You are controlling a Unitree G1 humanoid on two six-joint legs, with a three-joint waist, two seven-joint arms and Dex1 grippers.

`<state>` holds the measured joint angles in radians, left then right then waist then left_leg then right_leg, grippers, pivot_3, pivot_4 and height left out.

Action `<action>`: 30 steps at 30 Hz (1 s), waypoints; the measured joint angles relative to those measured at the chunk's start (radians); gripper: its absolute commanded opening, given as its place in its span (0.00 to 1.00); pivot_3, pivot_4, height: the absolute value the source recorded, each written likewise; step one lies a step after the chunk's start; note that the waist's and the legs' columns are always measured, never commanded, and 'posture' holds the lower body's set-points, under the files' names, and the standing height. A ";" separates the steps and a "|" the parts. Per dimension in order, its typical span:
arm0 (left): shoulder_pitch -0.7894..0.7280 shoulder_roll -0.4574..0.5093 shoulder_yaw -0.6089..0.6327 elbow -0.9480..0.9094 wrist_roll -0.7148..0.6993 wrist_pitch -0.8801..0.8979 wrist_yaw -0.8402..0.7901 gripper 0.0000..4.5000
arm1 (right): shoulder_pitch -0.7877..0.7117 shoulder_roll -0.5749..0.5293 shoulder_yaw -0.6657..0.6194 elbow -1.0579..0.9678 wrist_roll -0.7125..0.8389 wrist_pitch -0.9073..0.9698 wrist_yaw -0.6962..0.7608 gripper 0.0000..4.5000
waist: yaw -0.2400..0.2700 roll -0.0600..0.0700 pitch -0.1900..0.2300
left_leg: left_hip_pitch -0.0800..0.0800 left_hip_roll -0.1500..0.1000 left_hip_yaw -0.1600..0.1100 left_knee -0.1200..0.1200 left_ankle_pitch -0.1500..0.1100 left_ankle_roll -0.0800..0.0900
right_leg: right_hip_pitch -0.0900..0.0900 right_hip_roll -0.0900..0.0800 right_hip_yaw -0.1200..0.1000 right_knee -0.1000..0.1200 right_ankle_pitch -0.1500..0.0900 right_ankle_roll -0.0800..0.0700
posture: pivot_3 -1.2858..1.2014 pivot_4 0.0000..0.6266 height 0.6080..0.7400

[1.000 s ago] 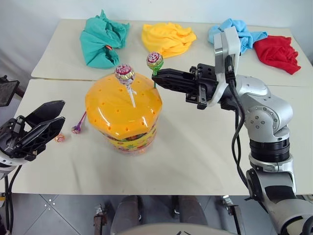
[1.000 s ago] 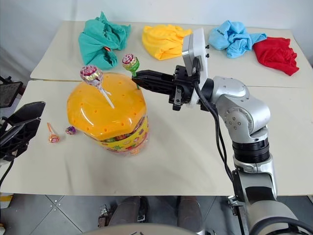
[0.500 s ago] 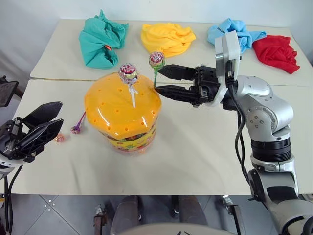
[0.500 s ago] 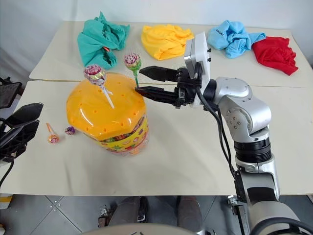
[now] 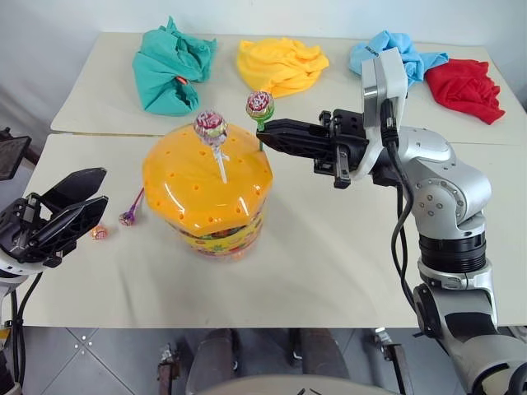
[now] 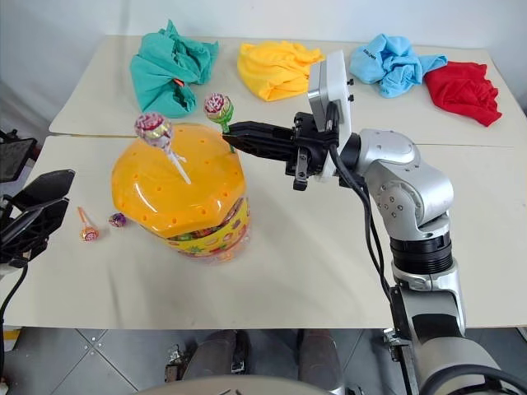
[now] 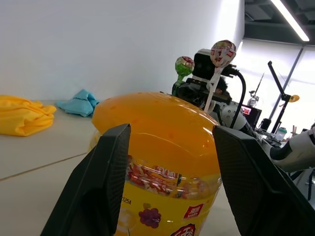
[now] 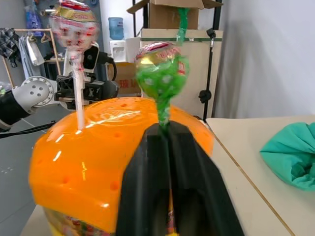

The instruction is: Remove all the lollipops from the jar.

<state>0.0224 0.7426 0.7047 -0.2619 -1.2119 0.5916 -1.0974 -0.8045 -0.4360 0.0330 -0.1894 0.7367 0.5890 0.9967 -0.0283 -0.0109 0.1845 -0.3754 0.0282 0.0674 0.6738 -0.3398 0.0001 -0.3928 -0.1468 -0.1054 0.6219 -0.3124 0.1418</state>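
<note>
Next, my right gripper puts the green lollipop down midway point(image 5: 412, 231) between the seam and the front edge, in line with the blue cloth.
The jar point(image 5: 206, 177), a clear tub with an orange domed lid full of small holes, stands on the near table. A lollipop on a white stick point(image 5: 210, 125) is stuck upright in the lid. My right gripper point(image 5: 263, 134) reaches in from the right and is shut on the green stick of a second lollipop point(image 5: 260, 104) at the lid's far edge; the right wrist view shows that candy point(image 8: 160, 73) just above the closed fingers point(image 8: 147, 162). Two more lollipops, one on a purple stick point(image 5: 130, 212) and one on an orange stick point(image 6: 86, 226), lie on the table left of the jar. My left gripper point(image 5: 103, 187) hangs open left of them.
Four crumpled cloths lie on the far table: teal point(image 5: 173, 66), yellow point(image 5: 282, 64), blue point(image 5: 395, 49) and red point(image 5: 465, 86). A seam point(image 5: 99, 134) separates the two tables just behind the jar. The table's front edge point(image 5: 247, 322) runs close to me.
The right gripper, shut a second ago, opened around the green stick half a second ago and has shut on it again. The left gripper and the jar have not moved.
</note>
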 measured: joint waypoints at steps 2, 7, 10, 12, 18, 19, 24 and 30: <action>-0.006 0.000 0.000 0.000 0.000 0.000 -0.003 0.63 | 0.000 0.002 0.000 0.000 0.001 0.001 -0.003 0.01 | 0.000 0.000 0.000 | 0.000 0.000 0.000 0.000 0.000 0.000 | 0.000 0.000 0.000 0.000 0.000 0.000 | 0.52 0.24 1.00; -0.042 -0.038 0.001 -0.004 -0.041 -0.002 0.012 0.63 | -0.008 0.056 -0.052 0.006 0.070 0.011 -0.038 0.01 | 0.000 0.000 0.000 | 0.000 0.001 0.000 0.000 0.000 0.000 | 0.000 0.000 0.000 0.000 0.000 0.000 | 0.52 0.24 1.00; -0.067 -0.055 0.002 -0.025 -0.076 -0.002 0.027 0.63 | -0.047 0.064 -0.171 0.048 0.209 0.061 -0.101 0.01 | 0.001 0.000 0.000 | -0.001 0.001 -0.001 0.001 0.000 0.000 | 0.000 -0.001 0.000 0.000 0.000 0.000 | 0.52 0.24 1.00; -0.064 -0.054 0.002 -0.048 -0.082 -0.001 0.026 0.63 | -0.080 -0.037 -0.254 0.098 0.244 0.103 -0.140 0.01 | 0.009 0.000 0.000 | -0.002 0.001 -0.002 0.003 -0.001 0.001 | 0.001 -0.002 -0.001 0.000 0.000 0.000 | 0.52 0.24 1.00; 0.027 0.024 -0.001 -0.077 0.010 -0.011 -0.049 0.63 | 0.139 -0.505 -0.199 0.218 -0.006 0.138 -0.004 0.01 | 0.025 0.000 0.000 | -0.003 0.000 0.012 0.006 -0.007 0.005 | 0.001 0.000 -0.001 -0.005 0.000 0.001 | 0.52 0.24 1.00; 0.025 0.027 0.003 -0.075 0.041 -0.040 -0.064 0.63 | 0.196 -0.537 -0.185 0.240 -0.053 0.124 0.008 0.01 | 0.024 0.000 0.000 | -0.003 0.000 0.014 0.006 -0.007 0.005 | 0.000 0.000 -0.001 -0.005 0.000 0.001 | 0.52 0.24 1.00; 0.047 0.056 0.001 -0.041 0.155 -0.114 -0.136 0.63 | 0.424 -0.680 -0.079 0.294 -0.286 -0.013 0.085 0.01 | 0.020 0.002 0.001 | 0.000 0.003 0.022 0.007 -0.007 0.005 | -0.001 0.000 0.000 -0.004 0.000 0.001 | 0.52 0.24 1.00; 0.059 0.071 0.002 -0.039 0.148 -0.085 -0.160 0.63 | 0.477 -0.700 0.027 0.377 -0.470 -0.136 0.099 0.11 | 0.016 0.002 0.001 | 0.003 0.004 0.024 0.008 -0.008 0.004 | -0.001 -0.001 0.002 -0.002 0.000 0.000 | 0.52 0.24 1.00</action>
<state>0.0814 0.8138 0.7065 -0.3013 -1.0644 0.5069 -1.2570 -0.3277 -1.1361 0.0599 0.1874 0.2665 0.4529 1.0954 -0.0125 -0.0088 0.1857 -0.3721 0.0318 0.0917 0.6820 -0.3476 0.0044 -0.3934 -0.1478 -0.1032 0.6194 -0.3119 0.1421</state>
